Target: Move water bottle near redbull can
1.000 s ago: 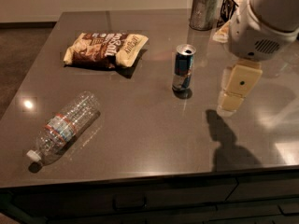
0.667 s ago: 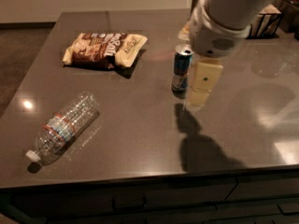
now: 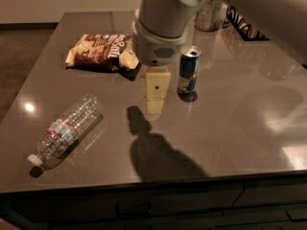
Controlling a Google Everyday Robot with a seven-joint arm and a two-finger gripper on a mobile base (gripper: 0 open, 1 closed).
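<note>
Next, my gripper grips the water bottle's middle point(image 3: 72, 123), by the end of its label that is farther from the white cap.
The water bottle point(image 3: 64, 132) lies on its side at the front left of the dark table, white cap toward the front left corner, red, white and blue label band around its middle. The redbull can point(image 3: 188, 70) stands upright near the table's middle. My gripper point(image 3: 156, 99) hangs from the large white arm above the table, just left of the can and well to the right of the bottle. It holds nothing that I can see.
A brown snack bag point(image 3: 99, 51) lies at the back left, partly behind the arm. A grey metal cup point(image 3: 209, 17) and a dark wire rack point(image 3: 245, 25) stand at the back right. The table's front edge point(image 3: 153, 183) runs across the bottom.
My arm and gripper have swung left, from the right side of the can to its left side, toward the bottle. The bottle and can have not moved.
</note>
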